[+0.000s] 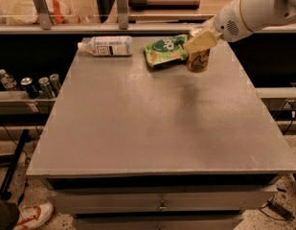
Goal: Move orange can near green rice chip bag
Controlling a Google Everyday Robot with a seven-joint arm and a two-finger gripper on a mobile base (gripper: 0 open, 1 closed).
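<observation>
Next, my gripper releases the orange can upright on the grey table [189, 72] against the front edge of the green rice chip bag.
The orange can [198, 61] is upright at the far right of the grey table [152, 114], its base clear of the surface. My gripper [200, 40] comes in from the upper right and is shut on the can's top. The green rice chip bag [165, 51] lies flat just to the can's left, almost touching it. The white arm [255, 8] reaches back out of view at the top right.
A clear plastic bottle [107, 46] with a white label lies on its side at the table's far left. Dark small cans [39, 85] and a bottle stand on a lower shelf to the left. A shelf rail runs behind the table.
</observation>
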